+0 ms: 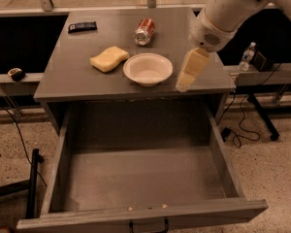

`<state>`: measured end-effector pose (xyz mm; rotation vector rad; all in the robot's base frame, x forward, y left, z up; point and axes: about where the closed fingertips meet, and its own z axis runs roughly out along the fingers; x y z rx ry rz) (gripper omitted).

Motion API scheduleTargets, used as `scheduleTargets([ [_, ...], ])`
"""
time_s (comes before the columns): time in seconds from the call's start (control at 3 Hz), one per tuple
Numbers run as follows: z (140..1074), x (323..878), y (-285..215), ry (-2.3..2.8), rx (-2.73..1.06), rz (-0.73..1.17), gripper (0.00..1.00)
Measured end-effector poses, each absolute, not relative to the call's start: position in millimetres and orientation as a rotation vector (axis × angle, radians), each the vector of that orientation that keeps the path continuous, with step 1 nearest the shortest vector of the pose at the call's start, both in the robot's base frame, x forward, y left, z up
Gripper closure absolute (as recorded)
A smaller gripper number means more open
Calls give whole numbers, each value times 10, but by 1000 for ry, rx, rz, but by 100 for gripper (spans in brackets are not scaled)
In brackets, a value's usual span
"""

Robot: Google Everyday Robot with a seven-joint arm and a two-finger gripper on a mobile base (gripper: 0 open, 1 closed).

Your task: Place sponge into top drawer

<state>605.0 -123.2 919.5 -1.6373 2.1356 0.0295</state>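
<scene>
The sponge has to go into the top drawer, so my right gripper needs to close on the sponge's end (121, 54) nearest the white bowl.
The pale yellow sponge (109, 58) lies on the grey tabletop (77, 76), left of a white bowl (148, 69). The top drawer (140, 174) is pulled wide open below the table, its flat bottom bare, with a dark handle at its front edge. My gripper (188, 75) hangs from the white arm at the upper right, over the table's right part, to the right of the bowl and well apart from the sponge. It holds nothing that I can see.
A soda can (145, 31) lies on its side behind the bowl. A black flat object (82, 27) lies at the table's back left. A water bottle (247, 56) and cables are on the right; a dark stand leg (33, 181) is left of the drawer.
</scene>
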Motion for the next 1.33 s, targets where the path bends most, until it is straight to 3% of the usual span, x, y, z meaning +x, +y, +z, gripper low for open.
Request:
scheduleTargets([
  [0.67,9148,6938,-430,2121,-1437,239,0],
  [1.33,8900,7234,298,2090,-1277,387,0],
])
